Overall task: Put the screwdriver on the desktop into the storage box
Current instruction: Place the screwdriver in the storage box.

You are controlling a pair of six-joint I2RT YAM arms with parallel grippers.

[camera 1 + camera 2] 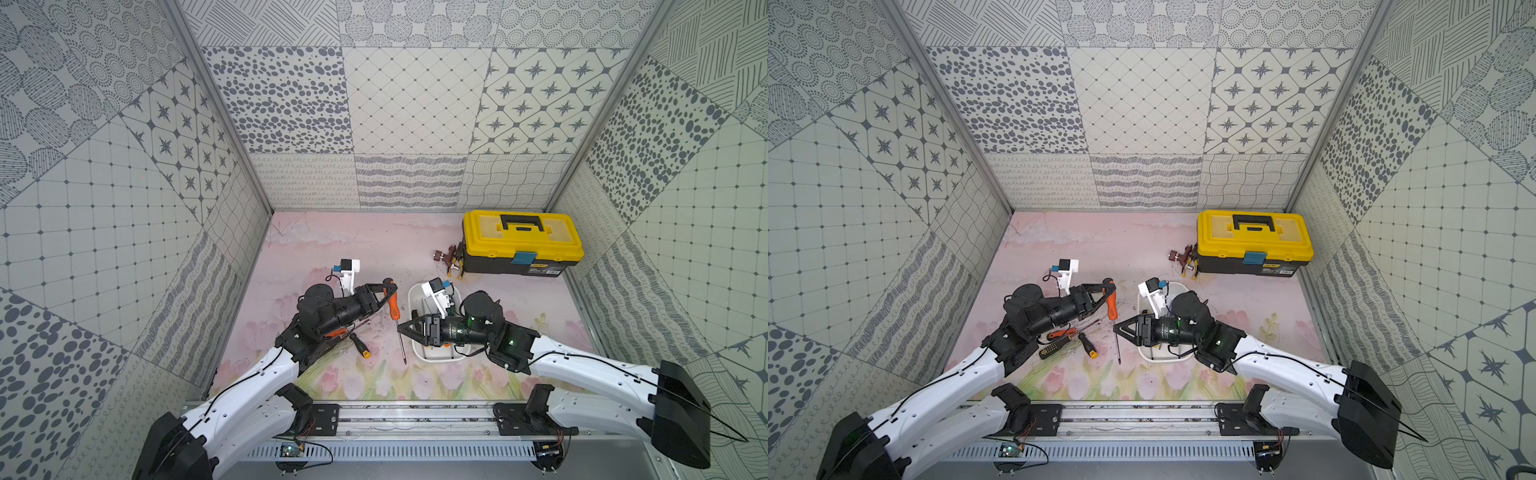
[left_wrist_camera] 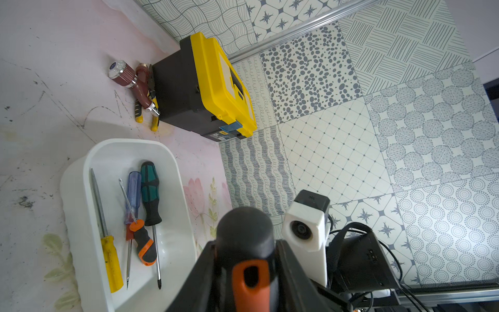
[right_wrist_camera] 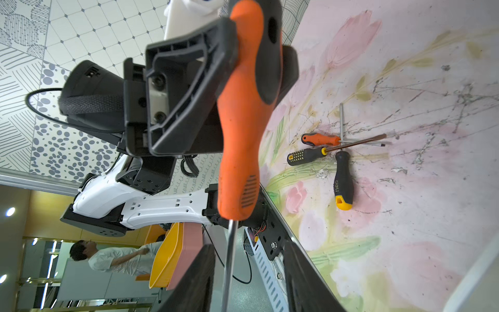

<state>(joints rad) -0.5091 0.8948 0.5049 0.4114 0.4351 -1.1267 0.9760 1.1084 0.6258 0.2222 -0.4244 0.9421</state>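
My right gripper needs to steady the screwdriver's stem while my left gripper, holding near its black end, retakes the handle's lower end (image 1: 394,314).
My left gripper (image 1: 388,291) (image 1: 1106,291) is shut on the handle of an orange-and-black screwdriver (image 1: 393,305) (image 1: 1111,305), holding it above the desktop (image 1: 353,249) with the shaft pointing toward the front. In the left wrist view the handle's black end (image 2: 244,229) fills the left gripper (image 2: 247,259). My right gripper (image 1: 400,328) (image 3: 248,270) stands open around the steel shaft (image 3: 229,256), with a gap on each side. The white storage box (image 1: 440,358) (image 2: 89,167) lies under the right arm and holds several screwdrivers.
Three more screwdrivers lie on the desktop at front left: a black one with a yellow end (image 1: 359,345) (image 3: 343,181), a black-and-yellow one (image 3: 305,154), an orange one (image 3: 321,139). A yellow-lidded toolbox (image 1: 521,243) stands at back right, pliers and a dark red screwdriver (image 1: 446,257) beside it.
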